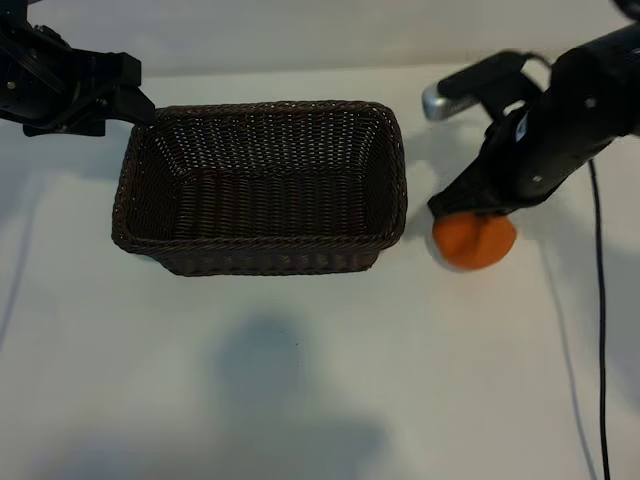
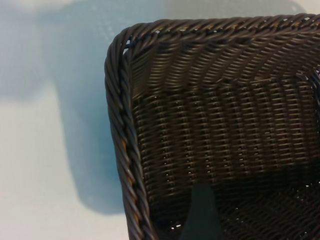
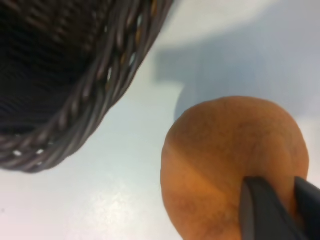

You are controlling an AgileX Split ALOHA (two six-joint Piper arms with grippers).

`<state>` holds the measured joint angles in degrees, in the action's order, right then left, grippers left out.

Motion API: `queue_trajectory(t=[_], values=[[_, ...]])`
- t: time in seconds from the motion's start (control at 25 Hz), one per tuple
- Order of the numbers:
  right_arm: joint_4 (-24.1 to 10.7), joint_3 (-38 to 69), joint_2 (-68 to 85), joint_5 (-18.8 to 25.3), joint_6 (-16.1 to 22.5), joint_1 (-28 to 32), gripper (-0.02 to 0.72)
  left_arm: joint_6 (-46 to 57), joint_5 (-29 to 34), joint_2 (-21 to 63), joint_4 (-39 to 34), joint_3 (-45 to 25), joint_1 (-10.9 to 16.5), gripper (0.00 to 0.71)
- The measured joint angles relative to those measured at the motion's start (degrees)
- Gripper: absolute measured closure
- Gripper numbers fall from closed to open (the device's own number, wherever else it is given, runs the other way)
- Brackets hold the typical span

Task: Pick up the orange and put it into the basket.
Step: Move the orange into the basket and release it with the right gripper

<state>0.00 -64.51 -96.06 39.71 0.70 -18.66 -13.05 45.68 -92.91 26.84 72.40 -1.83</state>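
The orange, held above the table beside the basket, will be let go by my right gripper on the bottom of the basket, near the middle of the basket's near rim (image 1: 283, 213).
The orange (image 1: 475, 244) is held just above the white table, just right of the dark wicker basket (image 1: 262, 108). My right gripper (image 1: 480, 212) has lifted the orange off the table. In the right wrist view its two dark fingers (image 3: 260, 210) stand close together and pinch the raised top of the orange (image 3: 225, 160), with the basket rim (image 3: 95, 100) beside it. My left gripper (image 1: 145, 108) hangs at the basket's far left corner. One of its fingers (image 2: 200, 212) hangs above the basket, next to the braided rim (image 2: 120, 125); its other finger is out of view.
A black cable (image 1: 600, 330) runs down the table on the right, close to the orange. The right arm's silver-ended wrist camera (image 1: 440, 100) sticks out toward the basket's right end. White tabletop (image 1: 300, 380) stretches in front of the basket.
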Motion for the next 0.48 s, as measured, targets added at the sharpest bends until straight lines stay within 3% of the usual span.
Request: queue_trajectory(t=[0.48], values=[[0.75, -10.61, 9.08, 3.48, 1.15, 0.0, 0.592, 0.0, 0.15, 0.0, 0.0, 0.0, 0.0, 0.12]])
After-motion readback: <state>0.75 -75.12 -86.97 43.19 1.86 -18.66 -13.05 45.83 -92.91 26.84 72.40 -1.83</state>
